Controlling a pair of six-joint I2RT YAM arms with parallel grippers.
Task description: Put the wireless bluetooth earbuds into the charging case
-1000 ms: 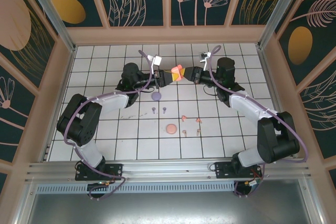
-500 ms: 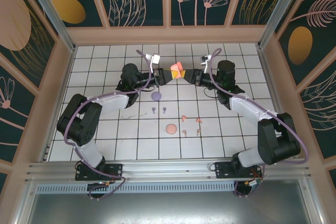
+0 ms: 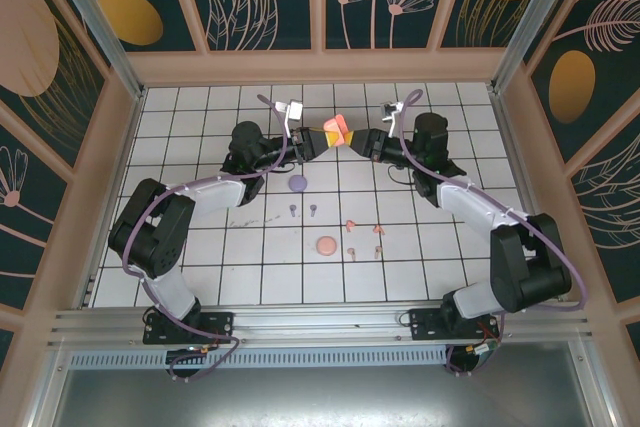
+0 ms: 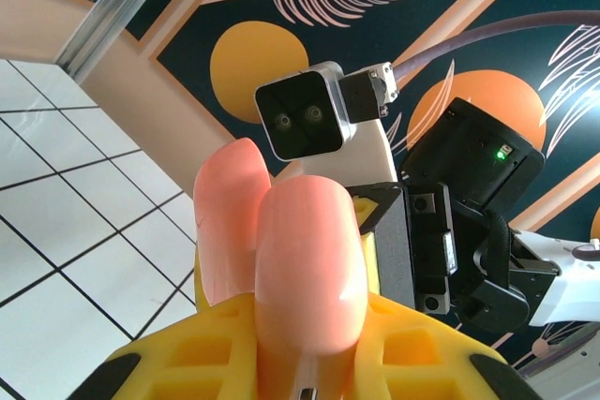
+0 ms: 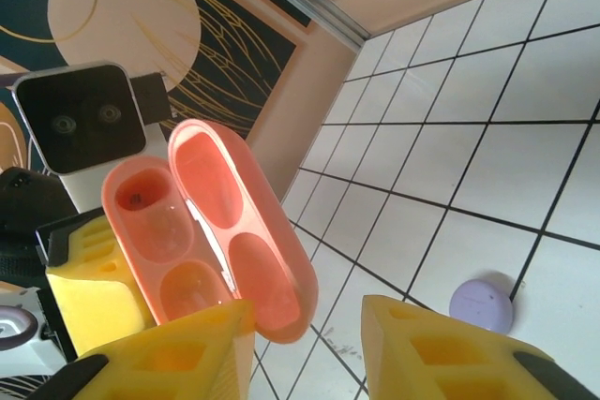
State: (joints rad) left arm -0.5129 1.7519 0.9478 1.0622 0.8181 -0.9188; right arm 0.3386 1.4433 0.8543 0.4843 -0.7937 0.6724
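Note:
The case's hollows face my right gripper in this hold, so it should take the case (image 5: pixel 286 311) while my left gripper regrasps its body, hollows up.
A salmon-pink charging case (image 3: pixel 337 129) is held off the floor at the back middle, with my left gripper (image 3: pixel 322 137) shut on it. In the left wrist view the case (image 4: pixel 305 250) stands between the yellow fingers (image 4: pixel 187 353). Its lid hangs open in the right wrist view, where the case (image 5: pixel 211 222) shows two hollow wells with no bud in them. My right gripper (image 5: pixel 309 348) is open, its left finger beside the lid's rim. Two lilac earbuds (image 3: pixel 292 210) and several pink earbuds (image 3: pixel 350 224) lie on the tiles.
A lilac case (image 3: pixel 298 183) lies on the floor under the left gripper, seen too as the lilac case (image 5: pixel 480 304). A round pink case (image 3: pixel 325 245) lies near the earbuds. Wooden walls (image 3: pixel 320 67) ring the white tiled floor.
The left gripper has carried the pink case a little up and toward the back wall. The right gripper stays close by the lid.

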